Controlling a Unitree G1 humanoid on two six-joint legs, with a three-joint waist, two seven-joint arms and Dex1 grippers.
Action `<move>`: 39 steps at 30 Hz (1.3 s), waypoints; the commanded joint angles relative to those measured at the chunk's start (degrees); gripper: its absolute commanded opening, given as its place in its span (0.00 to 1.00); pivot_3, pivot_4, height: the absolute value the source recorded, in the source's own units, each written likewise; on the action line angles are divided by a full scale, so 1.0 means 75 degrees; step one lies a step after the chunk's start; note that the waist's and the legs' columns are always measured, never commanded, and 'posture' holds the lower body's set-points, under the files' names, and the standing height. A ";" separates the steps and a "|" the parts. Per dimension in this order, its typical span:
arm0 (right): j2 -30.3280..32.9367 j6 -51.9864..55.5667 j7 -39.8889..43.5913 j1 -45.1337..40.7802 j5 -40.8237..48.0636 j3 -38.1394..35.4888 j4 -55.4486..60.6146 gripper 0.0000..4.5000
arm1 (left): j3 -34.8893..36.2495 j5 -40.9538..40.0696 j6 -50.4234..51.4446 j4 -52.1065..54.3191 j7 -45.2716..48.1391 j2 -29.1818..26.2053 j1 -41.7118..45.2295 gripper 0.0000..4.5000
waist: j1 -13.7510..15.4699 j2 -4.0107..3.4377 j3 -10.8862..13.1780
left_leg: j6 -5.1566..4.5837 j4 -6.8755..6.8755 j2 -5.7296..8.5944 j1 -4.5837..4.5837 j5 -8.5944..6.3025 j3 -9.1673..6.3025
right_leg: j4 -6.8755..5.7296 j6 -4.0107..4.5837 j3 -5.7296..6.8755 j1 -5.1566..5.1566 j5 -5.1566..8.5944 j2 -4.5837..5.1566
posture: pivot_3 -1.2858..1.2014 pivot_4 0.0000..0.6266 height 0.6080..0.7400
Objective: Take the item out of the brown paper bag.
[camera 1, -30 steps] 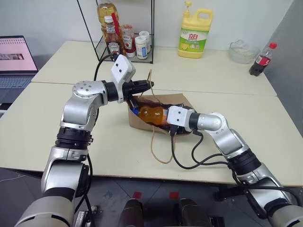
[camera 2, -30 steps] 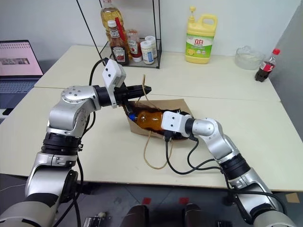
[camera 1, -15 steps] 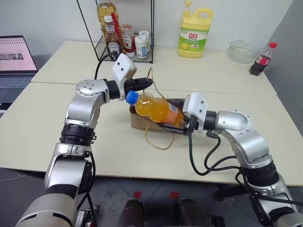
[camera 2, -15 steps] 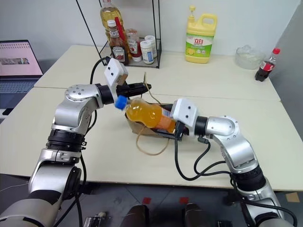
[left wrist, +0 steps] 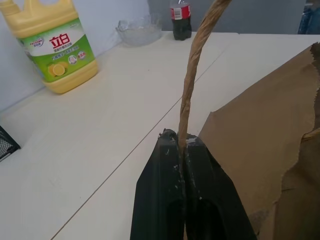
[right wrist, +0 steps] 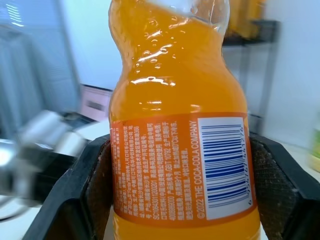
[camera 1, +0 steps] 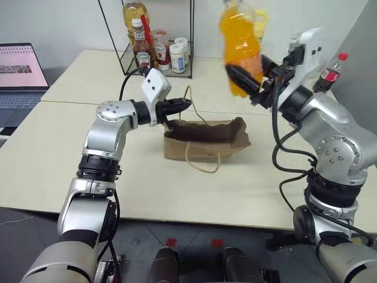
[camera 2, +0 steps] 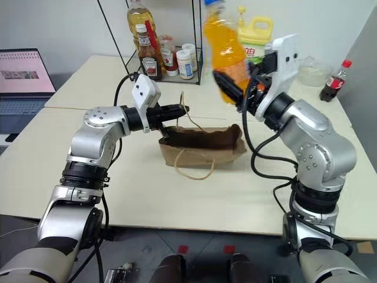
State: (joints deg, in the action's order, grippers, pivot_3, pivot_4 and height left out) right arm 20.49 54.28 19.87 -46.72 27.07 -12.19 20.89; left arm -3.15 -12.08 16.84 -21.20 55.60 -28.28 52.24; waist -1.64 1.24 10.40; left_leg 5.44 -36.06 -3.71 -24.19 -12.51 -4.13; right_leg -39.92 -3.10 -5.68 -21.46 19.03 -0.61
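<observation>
Next, my right gripper lets go of the bottle on the bare table [camera 1: 288, 144] beside the brown paper bag, toward the cola bottle's side. The orange bottle hangs high over the table now.
The item, a clear bottle of orange drink [camera 1: 238, 41], hangs high over the table with its cap end up, well clear of the bag. My right gripper [camera 1: 248, 82] is shut on its lower body; both black fingers [right wrist: 272, 190] press the labelled part of the bottle [right wrist: 180, 150]. The brown paper bag [camera 1: 206, 138] stands upright on the table, its mouth open upward. That gripper is shut on one twisted cord handle [left wrist: 196, 55] of the bag, holding it up level. The other handle loop [camera 1: 203, 162] hangs from the rim over the front of the bag.
A black wire rack [camera 1: 154, 41] with sauce bottles stands at the back left, next to a yellow detergent jug [left wrist: 50, 45]. A glass bowl [camera 1: 300, 63] and a cola bottle [camera 1: 328, 73] stand at the back right. A laptop [camera 1: 17, 68] sits far left.
My right gripper has pulled the orange bottle out of the bag, raised it up and to the right, and turned it upright. The bag has stayed open. My left gripper has kept still on the handle.
</observation>
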 commanded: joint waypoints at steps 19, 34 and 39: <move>0.3733 -0.1850 0.1694 0.2726 -0.2872 0.1827 -0.2674 0.73 | 0.0052 0.0124 -0.0183 0.0023 -0.0022 -0.0018 0.0195 0.00 | -0.0210 -0.0053 0.0031 | -0.0013 -0.0002 0.0004 -0.0049 0.0010 0.0008 | -0.0010 0.0001 -0.0011 -0.0061 0.0001 0.0000 | 0.52 0.24 1.00; 0.3755 -0.2210 0.2332 0.2754 -0.3255 0.2059 -0.3022 1.00 | 0.0113 0.0083 -0.0121 0.0256 -0.0093 -0.0065 0.0016 0.00 | -0.0191 -0.0053 0.0031 | -0.0009 -0.0006 0.0004 -0.0048 0.0012 0.0006 | -0.0007 0.0001 -0.0002 -0.0048 0.0001 0.0003 | 0.52 0.24 1.00; 0.3809 -0.2157 0.2469 0.2778 -0.3132 0.1871 -0.2694 1.00 | 0.0122 0.0067 -0.0121 0.0288 -0.0109 -0.0060 -0.0022 0.00 | -0.0192 -0.0053 0.0031 | -0.0009 -0.0006 0.0004 -0.0048 0.0012 0.0006 | -0.0008 0.0001 -0.0002 -0.0047 0.0001 0.0003 | 0.52 0.24 1.00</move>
State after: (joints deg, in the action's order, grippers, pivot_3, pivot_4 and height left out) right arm 48.16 38.41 37.66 -25.58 3.40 3.78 -2.25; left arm -3.13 -11.29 16.70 -20.99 55.19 -28.38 52.02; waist -3.08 0.85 10.64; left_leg 5.37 -36.10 -3.69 -24.55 -12.41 -4.09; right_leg -39.98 -3.09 -5.69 -21.82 19.03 -0.59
